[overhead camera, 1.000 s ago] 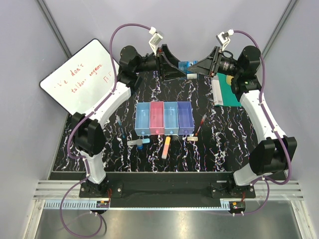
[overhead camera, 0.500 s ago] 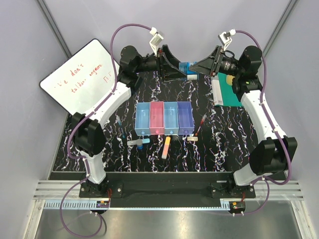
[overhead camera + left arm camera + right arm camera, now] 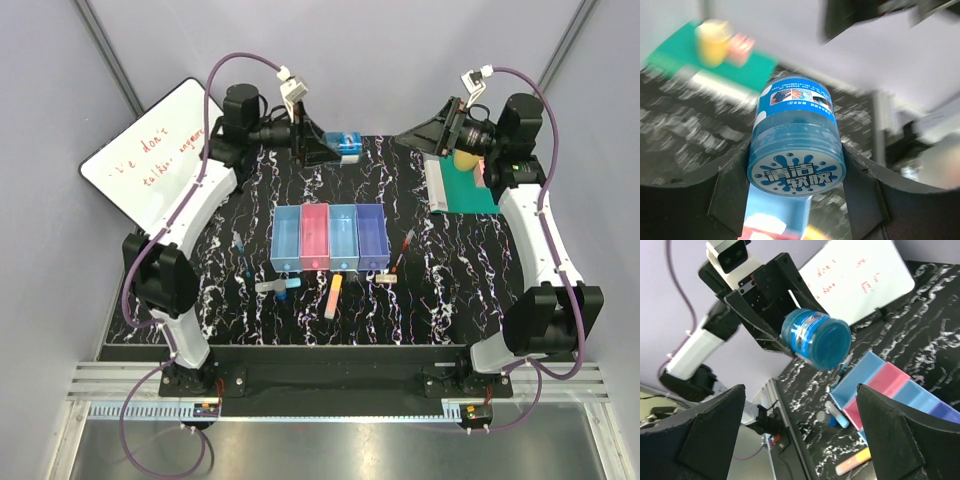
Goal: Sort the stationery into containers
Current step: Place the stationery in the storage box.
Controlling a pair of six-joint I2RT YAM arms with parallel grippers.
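Next, the left gripper releases the blue round bottle in the back of the blue bin [image 3: 292,227] nearest the whiteboard.
My left gripper [image 3: 333,150] is shut on the blue round bottle [image 3: 346,144] and holds it in the air over the table's back edge. In the left wrist view the bottle [image 3: 797,145] sits on its side between my fingers [image 3: 730,195]. My right gripper [image 3: 428,135] is open and empty at the back right; its view shows the bottle [image 3: 815,340] well away from it. The four joined bins [image 3: 330,238] stand mid-table. In front of them lie a grey marker [image 3: 270,285], an orange-yellow bar [image 3: 333,297], and a white eraser [image 3: 386,279]; a red pen [image 3: 404,248] lies to their right and a blue pen [image 3: 243,255] to their left.
A whiteboard [image 3: 155,165] leans at the back left. A green mat [image 3: 458,190] with a yellow mug [image 3: 465,158] on it lies at the back right, under my right gripper. A grey wall closes the back.
The two grippers met at the bottle at the back centre. My left gripper has carried the bottle to the left, and my right gripper has drawn back to the right, empty.
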